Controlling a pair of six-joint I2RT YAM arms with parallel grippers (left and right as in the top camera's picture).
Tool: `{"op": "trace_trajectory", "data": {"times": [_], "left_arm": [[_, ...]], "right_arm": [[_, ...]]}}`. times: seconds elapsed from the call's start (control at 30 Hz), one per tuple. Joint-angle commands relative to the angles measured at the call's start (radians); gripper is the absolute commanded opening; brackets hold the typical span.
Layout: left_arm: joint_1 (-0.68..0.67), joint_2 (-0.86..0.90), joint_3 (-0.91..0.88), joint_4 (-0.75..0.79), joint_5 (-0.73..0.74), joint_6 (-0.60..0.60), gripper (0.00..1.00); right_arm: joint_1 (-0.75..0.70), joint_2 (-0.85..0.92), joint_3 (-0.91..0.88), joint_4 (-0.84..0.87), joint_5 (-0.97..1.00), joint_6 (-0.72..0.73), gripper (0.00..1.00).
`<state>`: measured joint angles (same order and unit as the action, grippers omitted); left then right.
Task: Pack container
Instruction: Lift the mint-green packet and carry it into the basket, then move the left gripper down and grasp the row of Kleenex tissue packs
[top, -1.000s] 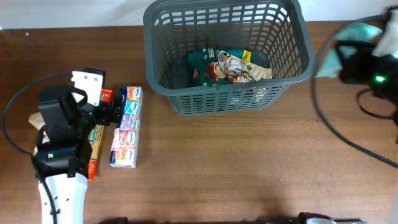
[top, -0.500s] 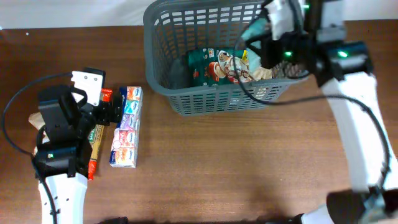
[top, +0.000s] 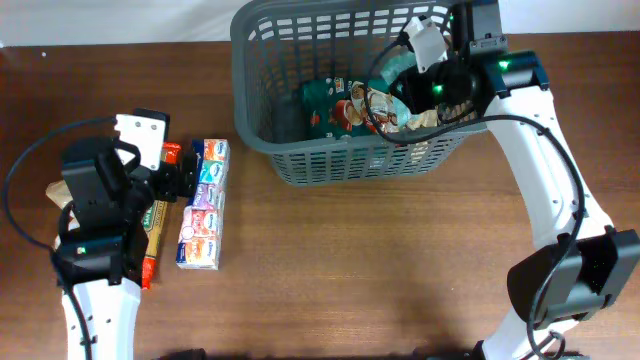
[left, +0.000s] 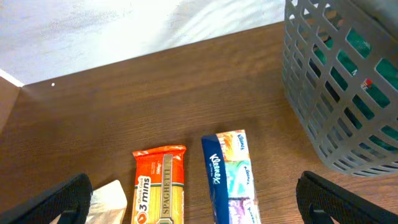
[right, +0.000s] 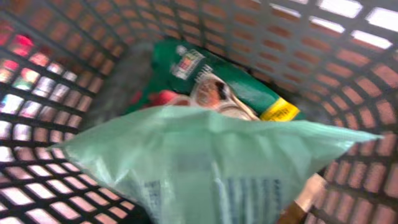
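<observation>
I need to close my left gripper around the middle of the Kleenex tissue pack (top: 207, 193) (left: 237, 194), next to the orange spaghetti packet.
The dark grey basket (top: 262, 110) stands at the table's far middle; it also shows in the left wrist view (left: 329, 93) and the right wrist view (right: 74, 74). A dark green snack packet (top: 345, 110) lies on its floor, also in the right wrist view (right: 205, 74). My right gripper (top: 425, 85) is over the basket's right half, shut on a pale green packet (right: 211, 162) that hides its fingers. My left gripper (left: 199, 208) is open and empty, high above an orange spaghetti packet (left: 158, 186) and a Kleenex tissue pack (left: 230, 174) at the left.
The tissue pack (top: 203, 205) and the spaghetti packet (top: 152, 235) lie side by side left of the basket. A small white packet (left: 109, 202) lies left of the spaghetti. The right arm's cable loops over the basket rim.
My right arm swung in from the far right with the pale green packet and now holds it inside the basket's right half. The left arm has not moved.
</observation>
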<state>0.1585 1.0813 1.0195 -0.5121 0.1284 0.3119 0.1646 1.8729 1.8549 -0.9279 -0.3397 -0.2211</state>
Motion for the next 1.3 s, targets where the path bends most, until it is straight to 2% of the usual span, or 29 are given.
{"op": "trace_trajectory", "data": {"times": [0.0, 0.1, 0.17, 0.2, 0.33, 0.47, 0.63, 0.93, 1.1, 1.27], "left_arm": [[0.003, 0.003, 0.019, 0.002, 0.017, 0.011, 0.99], [0.003, 0.003, 0.019, 0.002, 0.017, 0.011, 0.99], [0.003, 0.003, 0.019, 0.002, 0.017, 0.011, 0.99], [0.003, 0.003, 0.019, 0.002, 0.017, 0.011, 0.99], [0.003, 0.003, 0.019, 0.002, 0.017, 0.011, 0.99], [0.003, 0.003, 0.019, 0.002, 0.017, 0.011, 0.99], [0.003, 0.003, 0.019, 0.002, 0.017, 0.011, 0.99], [0.003, 0.003, 0.019, 0.002, 0.017, 0.011, 0.99], [0.003, 0.003, 0.019, 0.002, 0.035, 0.007, 0.99], [0.004, 0.003, 0.019, -0.054, 0.066, -0.050, 0.99]], "right_arm": [[0.004, -0.008, 0.010, -0.011, 0.118, 0.001, 0.39], [0.003, -0.033, 0.036, -0.030, 0.131, 0.040, 0.52], [0.003, -0.056, 0.085, -0.060, 0.134, 0.039, 0.72], [0.003, -0.069, 0.123, -0.079, 0.142, 0.043, 0.78], [0.002, -0.112, 0.262, -0.148, 0.217, 0.082, 0.82], [-0.043, -0.171, 0.359, -0.187, 0.259, 0.127, 0.95], [-0.172, -0.266, 0.365, -0.214, 0.259, 0.200, 0.99], [-0.533, -0.394, 0.365, -0.321, 0.259, 0.466, 0.99], [-0.608, -0.386, 0.365, -0.475, 0.260, 0.466, 0.99], [-0.613, -0.366, 0.365, -0.565, 0.259, 0.466, 0.99]]}}
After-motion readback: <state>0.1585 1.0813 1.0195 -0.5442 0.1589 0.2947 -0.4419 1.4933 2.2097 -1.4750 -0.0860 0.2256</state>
